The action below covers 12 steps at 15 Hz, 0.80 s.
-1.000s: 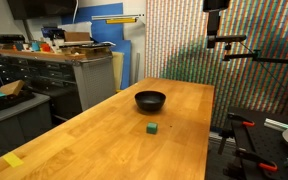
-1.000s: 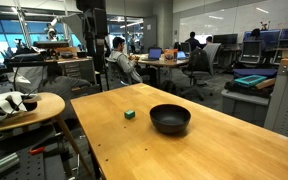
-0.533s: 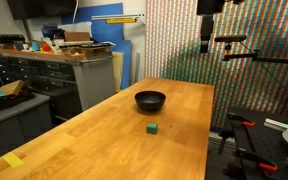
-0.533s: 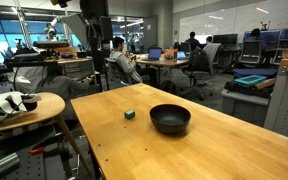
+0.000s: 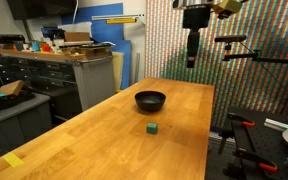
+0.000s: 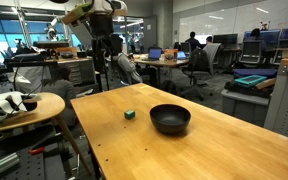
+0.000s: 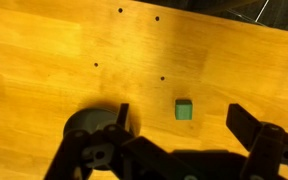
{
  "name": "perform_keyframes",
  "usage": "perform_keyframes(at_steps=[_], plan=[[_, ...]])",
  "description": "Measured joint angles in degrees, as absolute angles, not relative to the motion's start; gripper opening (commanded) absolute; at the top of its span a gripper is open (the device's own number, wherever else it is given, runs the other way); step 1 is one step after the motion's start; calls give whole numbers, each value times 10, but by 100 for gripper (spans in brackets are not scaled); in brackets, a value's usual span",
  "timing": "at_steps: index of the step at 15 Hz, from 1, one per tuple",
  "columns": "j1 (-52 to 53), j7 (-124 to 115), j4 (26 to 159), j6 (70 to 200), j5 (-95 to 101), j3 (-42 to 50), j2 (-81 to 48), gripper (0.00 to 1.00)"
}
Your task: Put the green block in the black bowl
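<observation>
Next, I close my gripper on the middle of the green block (image 5: 152,128) (image 7: 184,109), with one finger on the block's side toward the black bowl and the other on the opposite side.
The green block (image 5: 153,128) is a tiny dark-green cube lying on the wooden table (image 5: 104,130), a short way from the black bowl (image 5: 150,100). Both also show in an exterior view: the block (image 6: 130,114) and the bowl (image 6: 170,119). My gripper (image 5: 192,55) hangs high above the table; it also shows in an exterior view (image 6: 103,48). In the wrist view the gripper (image 7: 180,128) is open and empty, the block (image 7: 184,109) lies far below between its fingers, and the bowl (image 7: 82,122) is partly hidden by the left finger.
A yellow tape mark (image 5: 12,160) sits on the table's near corner. Cabinets with clutter (image 5: 54,65) stand beside the table. A stand with an arm (image 5: 246,48) is by the far edge. A round side table (image 6: 24,108) stands near the table, with office desks and people behind.
The arm has swung further in over the table and lowered, so the gripper now hangs fully in both exterior views. Block and bowl have not moved.
</observation>
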<state>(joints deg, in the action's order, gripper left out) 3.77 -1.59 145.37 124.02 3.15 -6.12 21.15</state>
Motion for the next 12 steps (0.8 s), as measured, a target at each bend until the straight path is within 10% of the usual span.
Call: perform_keyframes(at_steps=[12], plan=[[60,-3,1365,1322,56,-74,22,100]])
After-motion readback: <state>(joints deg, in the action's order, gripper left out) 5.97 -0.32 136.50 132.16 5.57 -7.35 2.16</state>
